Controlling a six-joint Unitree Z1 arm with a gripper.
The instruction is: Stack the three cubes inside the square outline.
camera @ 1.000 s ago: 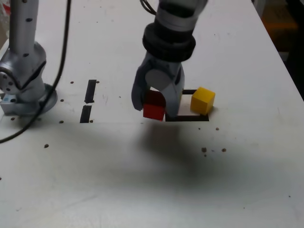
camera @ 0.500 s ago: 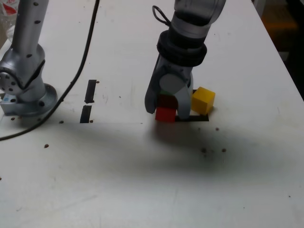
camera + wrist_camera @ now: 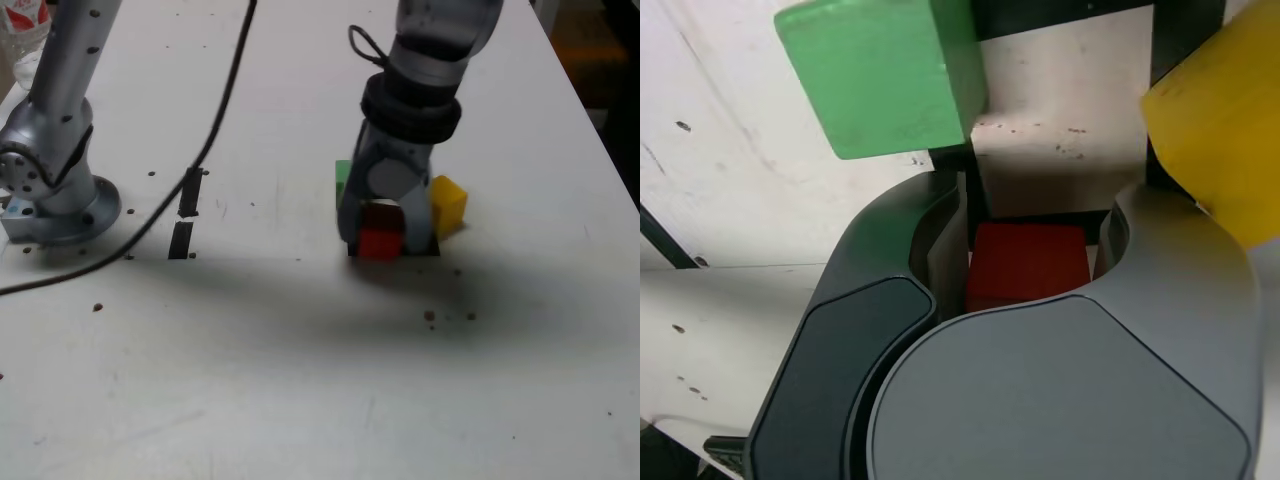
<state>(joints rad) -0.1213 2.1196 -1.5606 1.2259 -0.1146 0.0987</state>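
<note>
My gripper is to place the red cube. It will let go of it on the square outline's white centre (image 3: 385, 212) (image 3: 1052, 130), a little toward the side of the green cube. The red cube is low over the outline's near side.
My gripper (image 3: 382, 232) is shut on the red cube (image 3: 380, 241), which sits low over the near side of the square outline (image 3: 432, 248). In the wrist view the red cube (image 3: 1028, 262) is clamped between both fingers, with the outline's black tape (image 3: 1060, 15) and white centre just beyond it. The green cube (image 3: 343, 182) stands behind the gripper at the exterior view's left, on the outline's far corner (image 3: 880, 75). The yellow cube (image 3: 448, 205) rests at the outline's other side, at the exterior view's right, close to one finger (image 3: 1225, 130). Whether the red cube touches the table I cannot tell.
The arm's base (image 3: 50, 190) stands at the exterior view's left, with a black cable (image 3: 215, 110) running across the table. Two short black tape strips (image 3: 187, 210) lie between the base and the cubes. The table edge (image 3: 600, 130) runs down the exterior view's right.
The gripper carried the red cube to the exterior view's right and lowered it onto the outline's near side. The green cube has come into view behind it.
</note>
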